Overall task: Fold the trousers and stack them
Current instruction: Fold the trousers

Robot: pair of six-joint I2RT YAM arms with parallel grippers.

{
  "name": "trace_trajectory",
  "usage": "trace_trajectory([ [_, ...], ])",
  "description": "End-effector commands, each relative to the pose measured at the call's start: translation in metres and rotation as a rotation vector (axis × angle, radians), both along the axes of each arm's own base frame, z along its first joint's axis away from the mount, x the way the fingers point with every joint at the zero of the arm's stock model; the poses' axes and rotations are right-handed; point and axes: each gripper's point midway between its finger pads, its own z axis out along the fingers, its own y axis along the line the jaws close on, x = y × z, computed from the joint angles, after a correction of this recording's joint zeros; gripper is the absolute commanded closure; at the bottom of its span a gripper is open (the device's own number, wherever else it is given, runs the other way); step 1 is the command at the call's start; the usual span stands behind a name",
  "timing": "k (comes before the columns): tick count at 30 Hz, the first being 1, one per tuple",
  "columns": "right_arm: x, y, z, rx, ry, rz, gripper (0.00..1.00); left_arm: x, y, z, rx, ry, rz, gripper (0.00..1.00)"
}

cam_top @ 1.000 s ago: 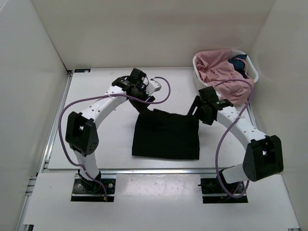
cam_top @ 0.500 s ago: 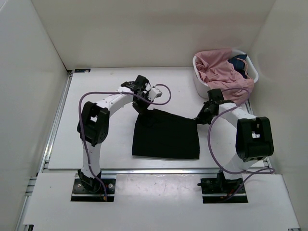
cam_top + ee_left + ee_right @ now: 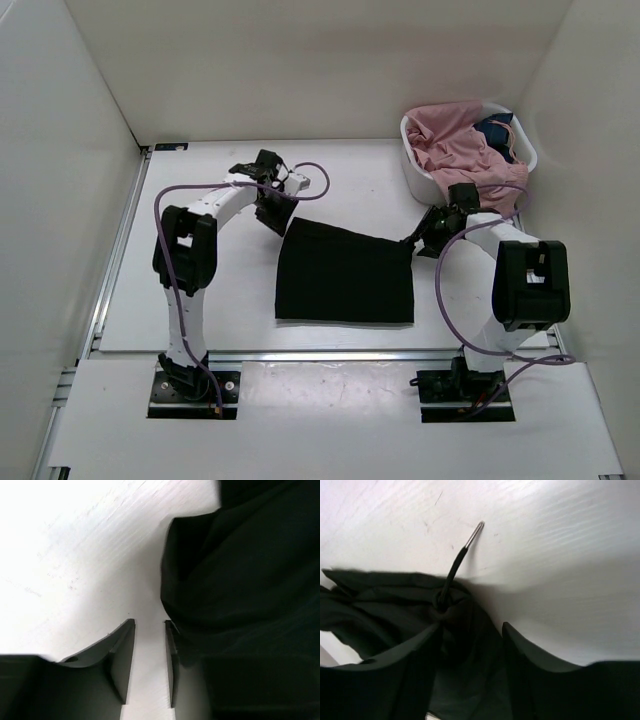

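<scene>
The side of the trousers by my left gripper slants inward at their far corner, so next I pinch that corner [image 3: 297, 222] and pull it out while my right gripper holds the opposite corner of the trousers.
The black trousers [image 3: 345, 275] lie folded into a flat rectangle in the middle of the table. My left gripper [image 3: 273, 214] is open and empty, low over the table just beyond the trousers' far left corner; in the left wrist view bare table shows between the fingers [image 3: 122, 660] and the black cloth [image 3: 240, 580] lies to the right. My right gripper [image 3: 420, 240] is at the far right corner, jaws wide apart, with the black cloth [image 3: 465, 645] and its knotted drawstring [image 3: 457, 565] lying between them.
A white basket [image 3: 406, 135] heaped with pink clothing [image 3: 460, 150] and a dark blue garment stands at the back right, close behind the right arm. White walls enclose the table on three sides. Purple cables loop off both arms.
My left gripper has moved left and back off the trousers' far left corner. The far edge of the trousers now lies flatter. My right gripper stays at the far right corner.
</scene>
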Motion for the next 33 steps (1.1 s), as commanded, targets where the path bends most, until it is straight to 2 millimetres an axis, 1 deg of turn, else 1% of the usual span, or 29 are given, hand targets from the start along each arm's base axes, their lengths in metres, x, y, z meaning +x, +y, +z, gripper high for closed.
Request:
trace_trajectory([
  [1,0.013,-0.002,0.012,0.001,-0.042,0.050,0.41,0.003,0.007,-0.003,0.021,0.027,0.019,0.56],
  [2,0.016,-0.002,0.018,-0.005,-0.067,0.062,0.36,0.001,0.009,-0.004,0.031,0.035,0.031,0.54],
  [4,0.016,-0.003,0.030,-0.010,-0.098,0.073,0.27,0.008,0.014,0.002,0.040,0.018,0.047,0.49],
  [6,0.018,-0.008,0.042,-0.046,-0.131,0.088,0.24,0.018,0.029,0.012,0.090,-0.025,0.082,0.49],
  [7,0.017,-0.010,0.055,-0.060,-0.149,0.090,0.22,0.023,0.038,0.018,0.117,-0.039,0.105,0.49],
  [8,0.017,-0.012,0.061,-0.074,-0.160,0.093,0.22,0.025,0.043,0.025,0.137,-0.058,0.115,0.49],
  [9,0.015,-0.015,0.068,-0.093,-0.173,0.102,0.22,0.027,0.058,0.027,0.173,-0.055,0.156,0.49],
  [10,0.010,-0.020,0.081,-0.123,-0.181,0.086,0.20,0.027,0.065,0.039,0.175,-0.075,0.172,0.49],
  [11,0.007,-0.025,0.087,-0.148,-0.186,0.085,0.18,0.031,0.070,0.048,0.167,-0.096,0.187,0.49],
  [12,0.002,-0.029,0.093,-0.174,-0.187,0.088,0.16,0.031,0.086,0.054,0.177,-0.096,0.232,0.49],
  [13,-0.001,-0.033,0.108,-0.200,-0.212,0.081,0.16,0.027,0.094,0.067,0.172,-0.112,0.251,0.49],
  [14,-0.016,-0.038,0.106,-0.224,-0.164,0.087,0.09,0.026,0.100,0.074,0.159,-0.122,0.266,0.49],
  [15,-0.021,-0.043,0.111,-0.251,-0.165,0.084,0.06,0.024,0.107,0.080,0.144,-0.127,0.281,0.49],
  [16,-0.035,-0.044,0.111,-0.261,-0.151,0.106,0.04,0.018,0.113,0.090,0.097,-0.136,0.281,0.48],
  [17,-0.041,-0.045,0.109,-0.265,-0.142,0.116,0.04,0.015,0.113,0.094,0.069,-0.136,0.268,0.48],
  [18,-0.048,-0.041,0.109,-0.248,-0.148,0.134,0.04,0.014,0.108,0.100,0.042,-0.146,0.242,0.41],
  [19,-0.061,-0.031,0.093,-0.188,-0.116,0.179,0.04,0.009,0.100,0.100,0.007,-0.141,0.194,0.37],
  [21,-0.076,-0.020,0.082,-0.123,-0.104,0.197,0.07,0.009,0.082,0.106,-0.016,-0.156,0.130,0.37],
  [22,-0.082,-0.016,0.075,-0.096,-0.091,0.199,0.09,0.008,0.061,0.112,-0.048,-0.175,0.068,0.36],
  [23,-0.095,-0.010,0.057,-0.056,-0.065,0.208,0.09,0.012,0.048,0.112,-0.072,-0.173,0.042,0.36],
  [24,-0.101,-0.007,0.054,-0.036,-0.075,0.207,0.09,0.018,0.038,0.114,-0.095,-0.197,0.008,0.36],
  [25,-0.106,-0.004,0.048,-0.016,-0.071,0.198,0.09,0.017,0.020,0.116,-0.128,-0.203,-0.045,0.34],
  [26,-0.115,-0.003,0.036,-0.006,-0.076,0.202,0.09,0.021,0.012,0.112,-0.130,-0.205,-0.059,0.33],
  [27,-0.118,-0.001,0.033,0.009,-0.079,0.194,0.09,0.024,0.004,0.113,-0.130,-0.224,-0.091,0.32],
  [28,-0.121,0.001,0.030,0.026,-0.082,0.187,0.07,0.024,-0.005,0.110,-0.131,-0.233,-0.136,0.32],
  [29,-0.130,0.008,0.022,0.070,-0.072,0.208,0.07,0.022,-0.021,0.101,-0.129,-0.229,-0.181,0.30],
  [31,-0.130,0.011,0.019,0.089,-0.095,0.206,0.07,0.020,-0.033,0.089,-0.112,-0.220,-0.218,0.29],
  [32,-0.135,0.011,0.012,0.090,-0.080,0.205,0.07,0.018,-0.039,0.074,-0.085,-0.197,-0.243,0.29],
  [33,-0.135,0.011,0.009,0.090,-0.086,0.206,0.07,0.024,-0.040,0.070,-0.075,-0.203,-0.239,0.29],
])
